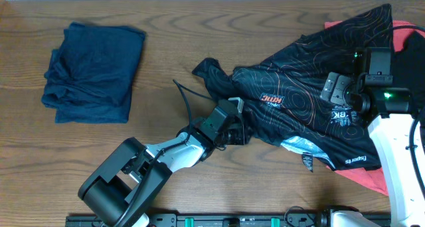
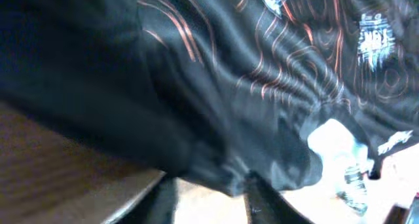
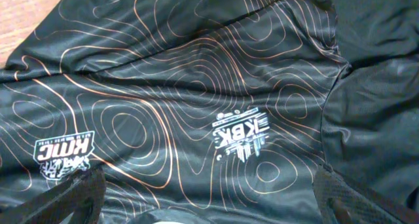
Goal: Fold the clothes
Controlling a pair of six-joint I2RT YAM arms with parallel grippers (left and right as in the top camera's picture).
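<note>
The black jersey still partly covers the coral-red garment, so my left gripper needs to grab the jersey's bunched edge [image 1: 244,132] and pull the jersey clear before folding.
The black jersey [image 1: 299,94] with thin orange contour lines lies crumpled at the right middle of the table, partly over a coral-red garment [image 1: 369,178]. My left gripper [image 1: 234,131] is at the jersey's left lower edge. In the left wrist view its fingers [image 2: 209,196] are apart, with the jersey's hem [image 2: 262,73] bunched at their tips. My right gripper [image 1: 342,97] hovers over the jersey's right half. In the right wrist view its fingers [image 3: 209,201] are spread wide above the lettered fabric [image 3: 196,86], holding nothing. A plain black garment cannot be told apart.
A folded navy garment [image 1: 93,71] lies at the far left. The wooden table [image 1: 199,28] shows between it and the jersey. A thin black cable [image 1: 186,101] runs from the left arm. The coral-red cloth also shows at the right edge [image 1: 406,29].
</note>
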